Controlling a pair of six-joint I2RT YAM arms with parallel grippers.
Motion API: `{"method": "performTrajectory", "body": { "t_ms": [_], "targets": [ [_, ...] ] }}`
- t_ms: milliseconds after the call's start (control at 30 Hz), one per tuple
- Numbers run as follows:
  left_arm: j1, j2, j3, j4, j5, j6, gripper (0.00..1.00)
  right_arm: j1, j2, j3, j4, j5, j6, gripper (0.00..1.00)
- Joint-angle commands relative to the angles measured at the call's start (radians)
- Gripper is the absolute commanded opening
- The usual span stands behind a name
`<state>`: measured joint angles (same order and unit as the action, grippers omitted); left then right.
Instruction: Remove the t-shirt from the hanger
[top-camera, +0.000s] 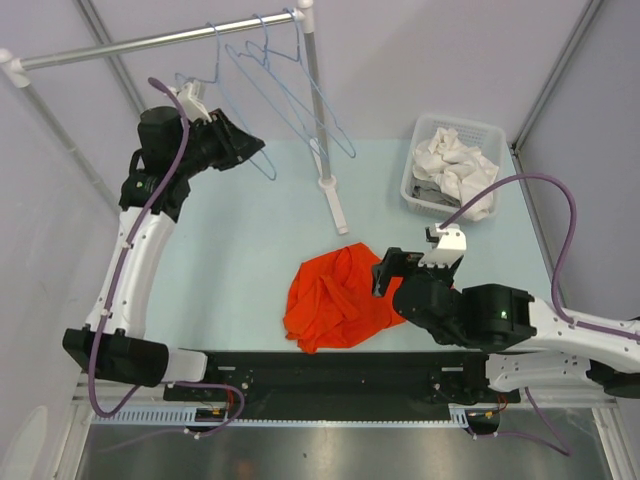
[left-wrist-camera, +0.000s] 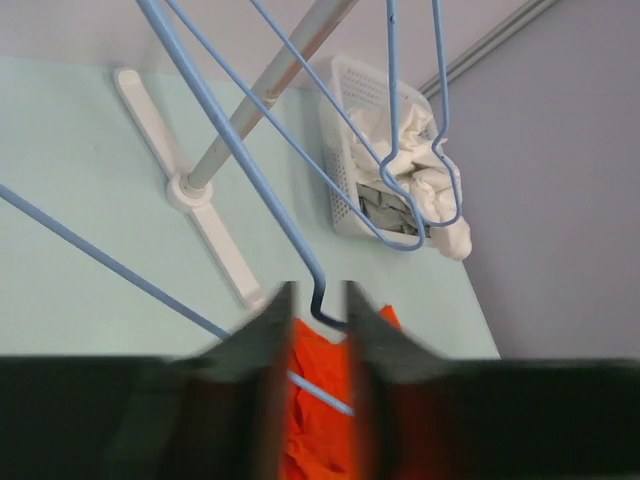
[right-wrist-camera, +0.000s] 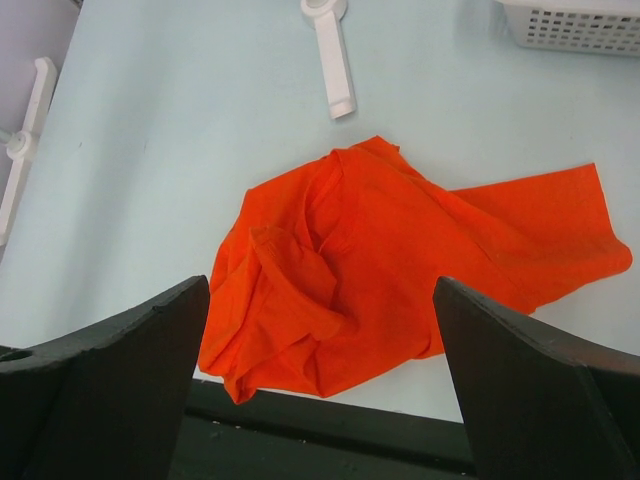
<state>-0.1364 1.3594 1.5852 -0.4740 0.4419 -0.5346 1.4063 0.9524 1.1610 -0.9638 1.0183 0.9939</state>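
Next, the robot's right gripper will move to the raised fold (top-camera: 340, 299) (right-wrist-camera: 300, 286) in the middle of the orange t-shirt's bunched-up part and close there.
The orange t-shirt (top-camera: 335, 300) lies crumpled on the table near the front edge, off any hanger; it also shows in the right wrist view (right-wrist-camera: 400, 260) and between the fingers in the left wrist view (left-wrist-camera: 320, 440). My left gripper (top-camera: 252, 150) is raised at the back left, with its jaws narrow around the wire of a blue hanger (top-camera: 266, 168) that crosses between the fingers (left-wrist-camera: 318, 392). My right gripper (top-camera: 385, 272) is open and empty, hovering high above the shirt (right-wrist-camera: 320, 288).
Two more blue hangers (top-camera: 290, 90) hang on the grey rail (top-camera: 130, 45). The rail's post (top-camera: 315, 100) stands on a white foot (top-camera: 333, 205) at mid-table. A white basket (top-camera: 490, 135) of white cloths sits at the back right. A black strip runs along the front edge.
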Motion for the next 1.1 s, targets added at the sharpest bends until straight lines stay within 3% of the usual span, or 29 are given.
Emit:
{"method": "performTrajectory", "body": {
  "t_ms": [0, 33, 67, 200, 267, 467, 567, 667, 767, 867, 1067],
  "targets": [
    [0.008, -0.112, -0.040, 0.015, -0.025, -0.001, 0.55, -0.064, 0.014, -0.015, 0.074, -0.065, -0.038, 1.00],
    [0.008, -0.134, -0.056, 0.012, -0.041, 0.005, 0.72, -0.082, 0.016, -0.024, 0.085, -0.089, -0.049, 1.00],
    [0.008, -0.153, -0.062, 0.000, -0.069, 0.025, 0.77, -0.117, 0.019, -0.035, 0.103, -0.133, -0.054, 1.00],
    [0.008, -0.305, -0.149, -0.014, -0.109, 0.042, 0.83, -0.194, 0.011, -0.090, 0.164, -0.214, -0.092, 1.00],
    [0.008, -0.385, -0.223, 0.012, -0.103, 0.036, 0.83, -0.255, 0.008, -0.110, 0.215, -0.279, -0.123, 1.00],
    [-0.022, -0.670, -0.629, -0.006, -0.008, 0.018, 0.82, -0.450, 0.034, -0.193, 0.336, -0.516, -0.164, 1.00],
    [-0.121, -0.808, -0.827, -0.032, -0.052, -0.048, 0.79, -0.523, 0.060, -0.219, 0.343, -0.567, -0.141, 1.00],
    [-0.302, -0.897, -0.993, -0.026, -0.176, -0.166, 0.72, -0.610, 0.074, -0.257, 0.324, -0.612, -0.089, 1.00],
    [-0.551, -0.895, -1.112, -0.028, -0.356, -0.263, 0.63, -0.717, 0.078, -0.329, 0.368, -0.711, -0.070, 1.00],
    [-0.673, -0.847, -1.174, -0.011, -0.480, -0.356, 0.63, -0.812, 0.074, -0.417, 0.462, -0.835, -0.081, 1.00],
    [-0.723, -0.714, -1.310, 0.195, -0.502, -0.450, 0.63, -0.909, 0.075, -0.585, 0.631, -0.952, -0.097, 1.00]
  ]
}}
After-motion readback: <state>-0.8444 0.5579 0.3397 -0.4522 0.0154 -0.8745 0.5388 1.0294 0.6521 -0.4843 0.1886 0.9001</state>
